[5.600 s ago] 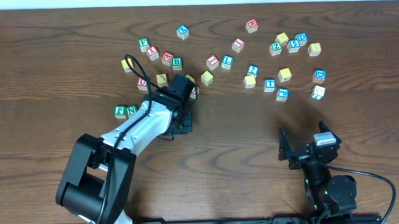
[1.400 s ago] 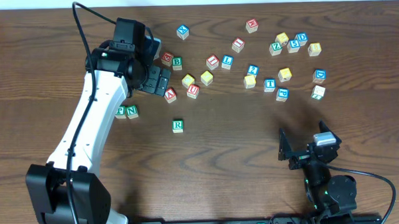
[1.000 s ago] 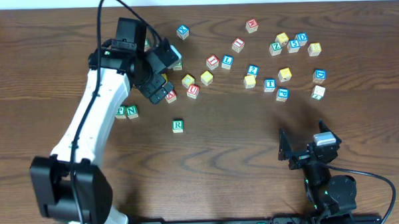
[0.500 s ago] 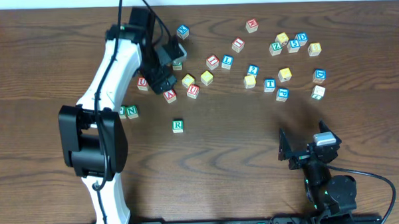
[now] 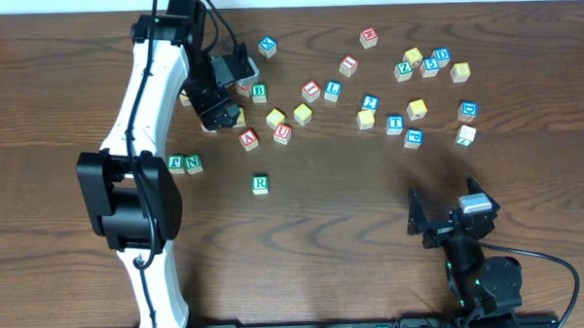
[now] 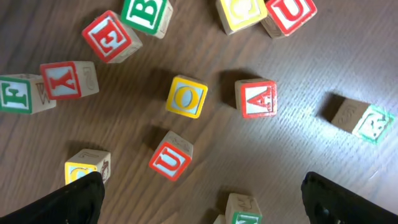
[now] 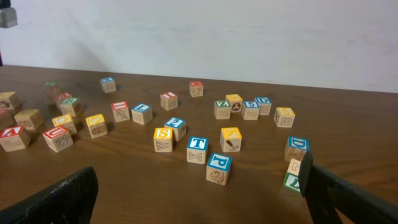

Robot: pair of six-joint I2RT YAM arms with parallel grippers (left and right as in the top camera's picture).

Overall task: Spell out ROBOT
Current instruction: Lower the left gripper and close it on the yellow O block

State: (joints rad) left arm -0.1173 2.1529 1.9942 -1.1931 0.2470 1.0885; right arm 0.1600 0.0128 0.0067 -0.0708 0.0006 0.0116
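The yellow O block (image 5: 239, 118) (image 6: 186, 97) beside the red A block is next for my left gripper to close on by its sides, because ROBOT needs an O.
A green R block (image 5: 261, 185) (image 6: 363, 118) lies alone on the wooden table, nearer than the scattered letter blocks. My left gripper (image 5: 221, 91) (image 6: 199, 211) hovers open and empty above the left cluster. Below it lie a yellow O (image 6: 186, 96), a red A (image 6: 257, 98) (image 5: 249, 139), a red U (image 6: 170, 155) and a green B (image 6: 147, 14) (image 5: 259, 90). A blue T (image 5: 395, 123) (image 7: 197, 149) sits in the right group. My right gripper (image 5: 445, 209) (image 7: 199, 205) rests open and empty near the front right.
Green F and N blocks (image 5: 185, 164) sit left of the R. More blocks spread across the back: a red U (image 5: 283, 133), yellow blocks (image 5: 303, 113), a blue P (image 7: 218, 168) and a blue D (image 7: 296, 148). A white wall stands behind the table.
My left arm has stretched further toward the far edge and its open gripper has shifted slightly left over the cluster. The R block has been set down, and my right arm has not moved.
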